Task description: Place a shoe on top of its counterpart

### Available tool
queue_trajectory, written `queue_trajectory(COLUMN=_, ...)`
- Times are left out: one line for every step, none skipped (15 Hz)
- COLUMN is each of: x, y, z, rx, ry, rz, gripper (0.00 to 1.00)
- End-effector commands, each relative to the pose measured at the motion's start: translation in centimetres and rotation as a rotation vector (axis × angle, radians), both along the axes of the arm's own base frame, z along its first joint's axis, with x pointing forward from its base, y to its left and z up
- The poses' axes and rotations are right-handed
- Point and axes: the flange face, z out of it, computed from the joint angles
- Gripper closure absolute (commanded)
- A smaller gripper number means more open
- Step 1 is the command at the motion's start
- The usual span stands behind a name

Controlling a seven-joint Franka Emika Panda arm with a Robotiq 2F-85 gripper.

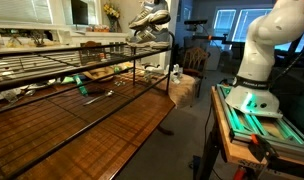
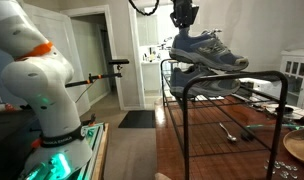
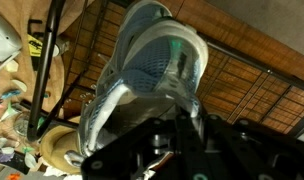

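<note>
I need to release the grey-and-white sneaker on top of its twin sneaker [image 1: 153, 22] on the black wire rack.
A blue-and-grey sneaker [image 2: 210, 50] is at the top of the black wire rack [image 2: 282, 85], toe pointing away from the arm. It also shows in an exterior view [image 1: 150, 17] and fills the wrist view [image 3: 152, 70]. A darker, shadowed shape right under it looks like its twin sneaker [image 2: 206, 82], also seen in an exterior view [image 1: 152, 36]. The upper shoe seems to rest on it, but contact is unclear. My gripper [image 2: 182, 28] comes down onto the upper shoe's heel, jaws closed on the heel collar [image 3: 177, 120].
The rack stands on a brown wooden table [image 1: 92, 130] with small tools [image 2: 230, 130] and a dish [image 1: 97, 73] under it. My white arm base [image 1: 257, 60] stands beside the table. A chair [image 1: 197, 58] and shelves of clutter are behind.
</note>
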Motion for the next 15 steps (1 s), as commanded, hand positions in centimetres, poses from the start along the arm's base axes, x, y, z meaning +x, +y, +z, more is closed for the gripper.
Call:
queue_trajectory(x=-0.6, y=0.6, z=1.7, rx=-0.031, ry=-0.02, rz=0.008, gripper=0.98)
queue_trajectory(x=-0.6, y=0.9, z=2.0, rx=-0.039, ry=-0.027, rz=0.015, gripper=0.98)
queue_trajectory(x=-0.7, y=1.2, z=2.3, rx=-0.045, ry=-0.033, rz=0.025, gripper=0.98)
queue_trajectory(x=-0.7, y=1.5, z=2.5, rx=-0.048, ry=-0.038, rz=0.036, gripper=0.98)
queue_trajectory(x=-0.8, y=1.9, z=2.6, rx=-0.052, ry=-0.04, rz=0.052, gripper=0.98)
queue_trajectory(x=-0.8, y=2.2, z=2.6, rx=-0.052, ry=-0.04, rz=0.069, gripper=0.98)
queue_trajectory(x=-0.8, y=2.5, z=2.4, rx=-0.05, ry=-0.033, rz=0.084, gripper=0.98)
queue_trajectory(x=-0.9, y=2.6, z=2.3, rx=-0.049, ry=-0.03, rz=0.093, gripper=0.98)
queue_trajectory(x=-0.8, y=2.6, z=2.2, rx=-0.047, ry=-0.021, rz=0.102, gripper=0.98)
queue_trajectory(x=-0.9, y=2.6, z=2.0, rx=-0.051, ry=-0.017, rz=0.108, gripper=0.98)
queue_trajectory(x=-1.0, y=2.5, z=1.9, rx=-0.055, ry=-0.011, rz=0.113, gripper=0.98)
queue_trajectory(x=-1.1, y=2.3, z=1.9, rx=-0.06, ry=-0.005, rz=0.122, gripper=0.98)
queue_trajectory(x=-1.3, y=2.1, z=2.0, rx=-0.066, ry=0.003, rz=0.134, gripper=0.98)
queue_trajectory(x=-1.4, y=1.9, z=2.0, rx=-0.071, ry=0.01, rz=0.148, gripper=0.98)
queue_trajectory(x=-1.5, y=1.8, z=1.9, rx=-0.075, ry=0.021, rz=0.169, gripper=0.98)
